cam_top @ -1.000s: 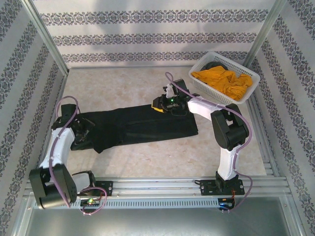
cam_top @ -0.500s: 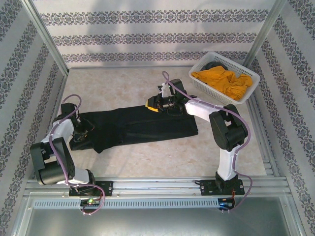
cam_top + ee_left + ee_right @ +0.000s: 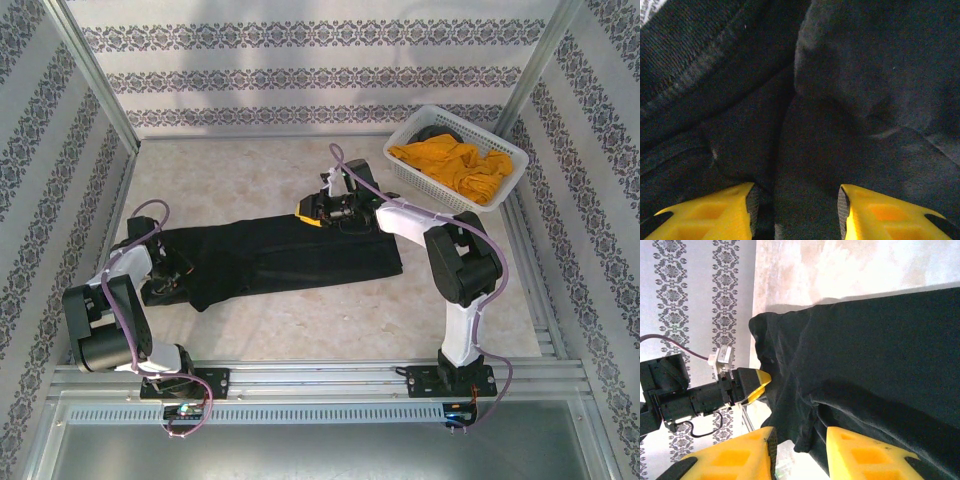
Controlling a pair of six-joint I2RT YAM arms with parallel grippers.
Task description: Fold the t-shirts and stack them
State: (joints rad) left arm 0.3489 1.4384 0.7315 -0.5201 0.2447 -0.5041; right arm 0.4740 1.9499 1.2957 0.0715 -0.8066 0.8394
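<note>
A flap of the black t-shirt sticks out past its near edge, so next my left gripper pinches the t-shirt's crumpled end [image 3: 797, 200] and straightens it before turning the t-shirt.
The black t-shirt [image 3: 290, 258] lies folded into a long band across the middle of the table. My left gripper [image 3: 168, 270] is low over its crumpled left end; in the left wrist view the gripper [image 3: 797, 200] is open, with the dark cloth [image 3: 850, 100] spread close under both yellow fingers. My right gripper [image 3: 306, 209] sits at the shirt's far edge, right of centre. In the right wrist view that gripper [image 3: 801, 445] is open, and the black shirt [image 3: 865, 355] lies on the table beneath it. The mustard-orange t-shirt [image 3: 452, 165] is bunched in the basket.
The white lattice basket [image 3: 430, 188] stands at the back right, against the right frame post. Patterned walls close the left, back and right sides. An aluminium rail [image 3: 320, 375] carrying both arm bases runs along the near edge. Bare table [image 3: 230, 175] lies behind the black shirt.
The left arm has come down, its gripper staying at the shirt's left end. The right gripper has shifted slightly left along the shirt's far edge.
</note>
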